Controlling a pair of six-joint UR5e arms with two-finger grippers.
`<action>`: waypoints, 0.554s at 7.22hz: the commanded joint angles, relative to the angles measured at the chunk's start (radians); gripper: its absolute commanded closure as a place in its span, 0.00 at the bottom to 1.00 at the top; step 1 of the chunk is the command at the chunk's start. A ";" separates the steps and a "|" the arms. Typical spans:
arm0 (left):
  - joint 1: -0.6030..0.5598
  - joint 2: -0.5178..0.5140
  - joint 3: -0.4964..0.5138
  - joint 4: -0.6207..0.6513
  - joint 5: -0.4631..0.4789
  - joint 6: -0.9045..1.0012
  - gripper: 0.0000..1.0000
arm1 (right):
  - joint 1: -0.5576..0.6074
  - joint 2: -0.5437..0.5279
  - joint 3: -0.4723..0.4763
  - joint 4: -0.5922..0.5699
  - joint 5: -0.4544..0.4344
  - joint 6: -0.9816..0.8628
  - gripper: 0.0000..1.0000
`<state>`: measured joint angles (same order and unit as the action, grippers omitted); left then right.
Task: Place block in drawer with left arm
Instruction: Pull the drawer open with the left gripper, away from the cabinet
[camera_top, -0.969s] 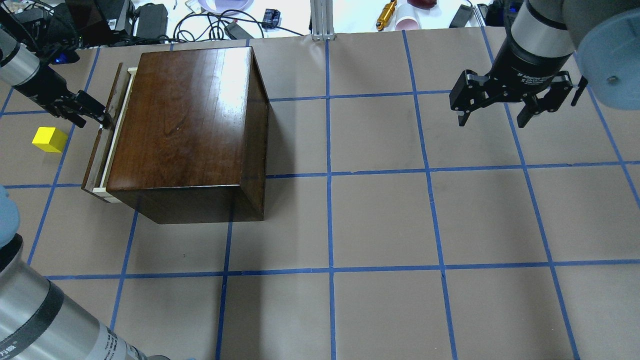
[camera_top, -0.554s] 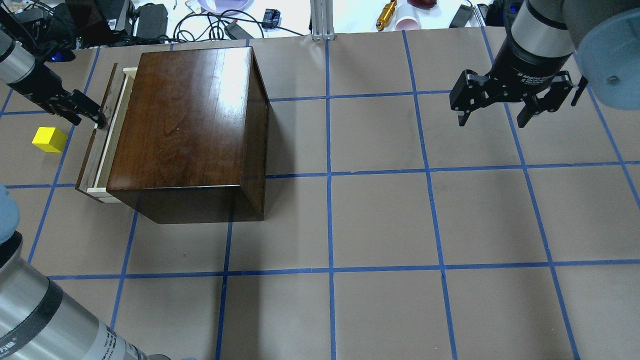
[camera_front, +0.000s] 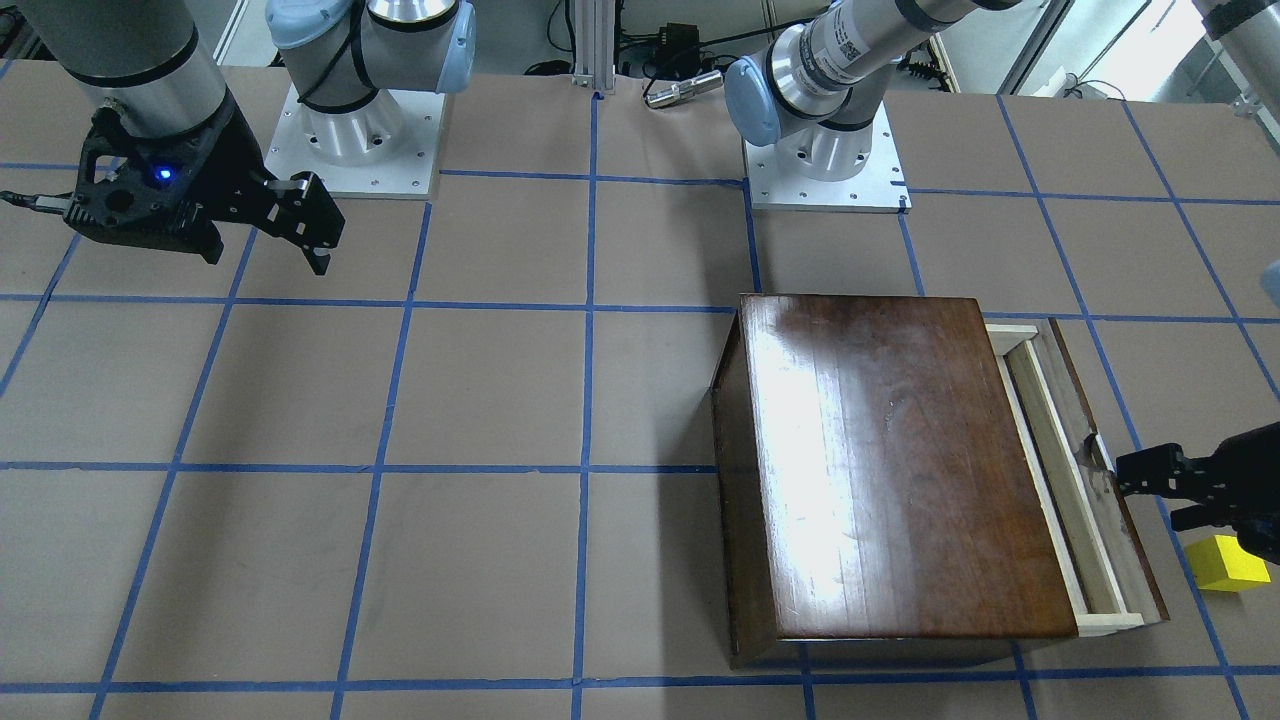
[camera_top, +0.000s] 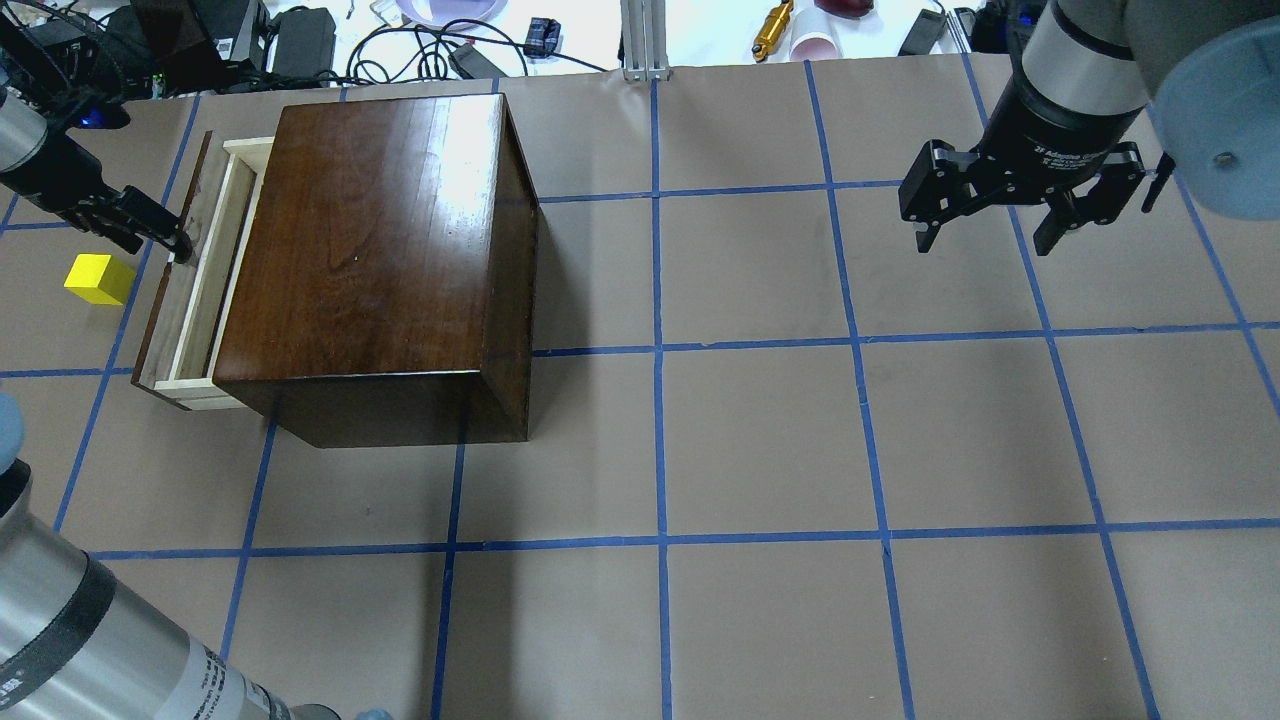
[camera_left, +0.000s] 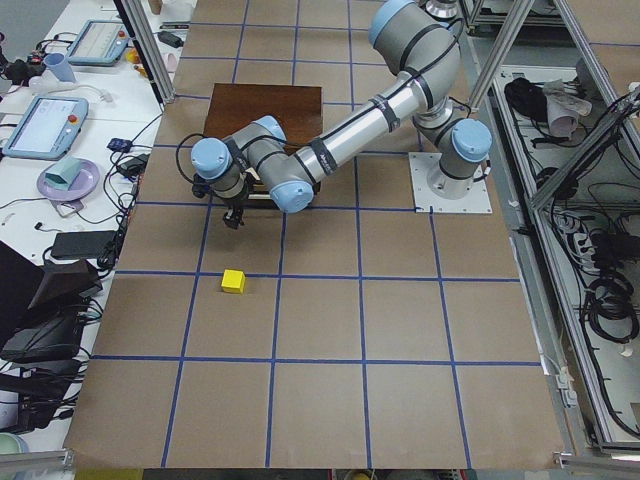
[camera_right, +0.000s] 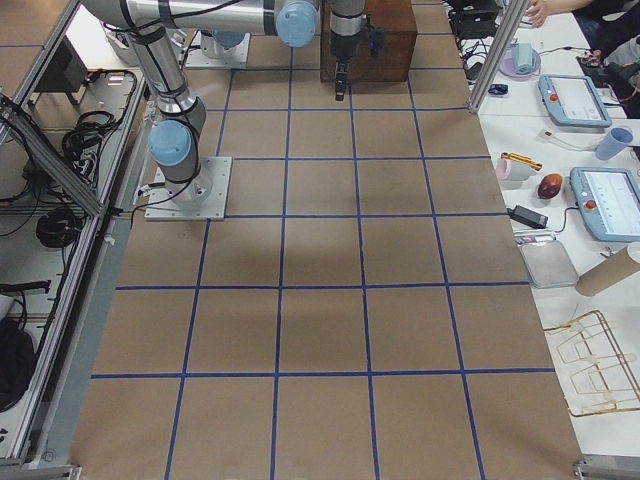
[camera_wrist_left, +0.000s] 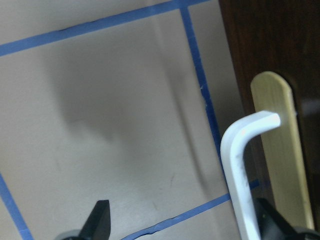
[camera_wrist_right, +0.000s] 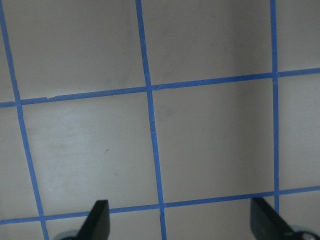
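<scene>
The yellow block is on the table beside the drawer's front; my left gripper should go there next and grasp the block's sides (camera_front: 1221, 564).
The yellow block (camera_top: 99, 279) lies on the table just left of the drawer, but right of it in the front view (camera_front: 1230, 563). The drawer (camera_top: 165, 290) stands partly pulled out of the dark-brown wooden box (camera_top: 370, 240), showing its pale tray. My left gripper (camera_top: 160, 243) is at the drawer's dark front, between it and the block. In the left wrist view its fingers (camera_wrist_left: 100, 222) stand wide apart, and the white metal pull (camera_wrist_left: 240, 165) sits against the right finger. My right gripper (camera_top: 985, 240) is open and empty, held above the table's far right.
Cables, a cup and tools (camera_top: 770, 30) lie beyond the table's far edge. The brown table (camera_top: 760, 450) carries a blue tape grid. The left arm's upper link (camera_top: 90, 640) crosses the near left corner.
My left gripper has moved left with the pull, and the drawer has slid further out of the box. The block and the right arm have not moved.
</scene>
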<state>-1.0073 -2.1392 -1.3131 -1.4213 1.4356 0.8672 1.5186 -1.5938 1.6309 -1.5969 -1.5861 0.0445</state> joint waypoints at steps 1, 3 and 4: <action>0.004 -0.001 0.000 0.015 0.011 0.031 0.01 | 0.000 0.000 0.000 0.000 0.000 0.000 0.00; 0.006 -0.010 0.000 0.036 0.011 0.065 0.01 | -0.001 0.000 0.000 0.000 0.000 0.000 0.00; 0.010 -0.013 0.006 0.041 0.012 0.072 0.01 | 0.000 0.000 0.000 0.000 0.000 0.000 0.00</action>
<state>-1.0012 -2.1469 -1.3112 -1.3890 1.4466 0.9232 1.5183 -1.5938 1.6306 -1.5969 -1.5861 0.0445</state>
